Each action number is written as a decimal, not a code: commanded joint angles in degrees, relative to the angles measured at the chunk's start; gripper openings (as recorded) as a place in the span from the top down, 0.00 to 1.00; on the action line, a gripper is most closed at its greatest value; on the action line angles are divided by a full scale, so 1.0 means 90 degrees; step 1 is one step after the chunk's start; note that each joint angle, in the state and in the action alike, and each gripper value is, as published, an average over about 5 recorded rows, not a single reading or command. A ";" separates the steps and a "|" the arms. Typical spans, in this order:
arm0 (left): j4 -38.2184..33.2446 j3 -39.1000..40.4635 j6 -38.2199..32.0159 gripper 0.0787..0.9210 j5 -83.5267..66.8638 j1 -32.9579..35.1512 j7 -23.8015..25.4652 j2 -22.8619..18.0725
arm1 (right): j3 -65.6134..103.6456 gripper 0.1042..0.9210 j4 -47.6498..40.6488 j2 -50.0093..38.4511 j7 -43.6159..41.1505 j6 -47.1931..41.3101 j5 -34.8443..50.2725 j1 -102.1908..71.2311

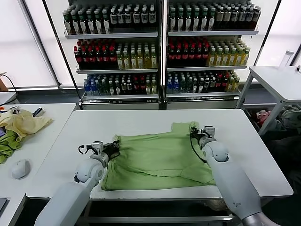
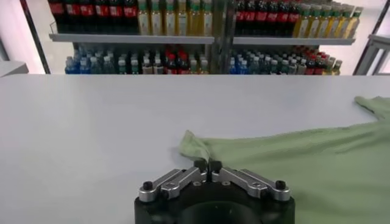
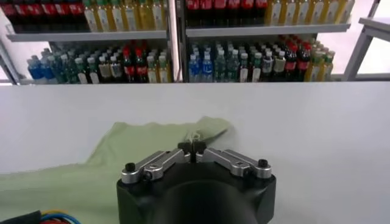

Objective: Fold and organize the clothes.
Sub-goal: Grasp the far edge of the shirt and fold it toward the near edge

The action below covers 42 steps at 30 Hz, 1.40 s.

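The robot's left gripper needs to release the light green shirt's corner midway down the shirt's edge (image 1: 113, 160) that faces the white mouse.
The light green shirt (image 1: 157, 157) lies spread on the white table (image 1: 141, 122), plain side up; its collar, buttons and print are hidden. My left gripper (image 1: 114, 149) is shut on the shirt's left edge; in the left wrist view the closed gripper (image 2: 207, 164) pinches a corner of the green cloth (image 2: 292, 158). My right gripper (image 1: 197, 133) is shut on the shirt's far right corner; in the right wrist view the closed gripper (image 3: 192, 148) holds the fabric (image 3: 140, 146) there.
A side table at the left holds a pale yellow garment (image 1: 23, 123), a darker green cloth (image 1: 7, 146) and a white mouse (image 1: 20, 168). Shelves of bottles (image 1: 160, 47) stand behind. Another white table (image 1: 277, 80) stands at the right.
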 commanded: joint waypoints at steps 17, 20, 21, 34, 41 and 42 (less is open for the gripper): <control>-0.2649 -0.0729 0.0014 0.99 0.0129 0.2015 -0.0003 0.0857 | 0.1499 0.99 0.3575 -0.0589 0.0145 -0.0014 -0.0007 -0.3102; -0.2805 -0.0786 0.0106 0.99 0.0283 0.2324 0.0025 0.0896 | 0.1758 0.99 0.3895 -0.0545 0.0171 -0.0017 -0.0062 -0.3521; -0.2832 -0.0800 0.0137 0.99 0.0342 0.2409 0.0043 0.0905 | 0.1834 0.99 0.3972 -0.0523 0.0175 -0.0015 -0.0085 -0.3639; -0.2528 -0.0643 0.0241 0.99 0.1307 0.2530 0.0243 0.0879 | 0.2223 0.99 0.4075 -0.0183 0.0238 0.0035 -0.0432 -0.4482; -0.2422 -0.0577 0.0164 0.92 0.1598 0.2455 0.0217 0.0709 | 0.2193 0.93 0.4029 -0.0074 0.0246 -0.0291 -0.0642 -0.4505; -0.2419 -0.0582 0.0136 0.90 0.1633 0.2464 0.0187 0.0666 | 0.2185 0.90 0.4013 -0.0053 0.0246 -0.0279 -0.0703 -0.4495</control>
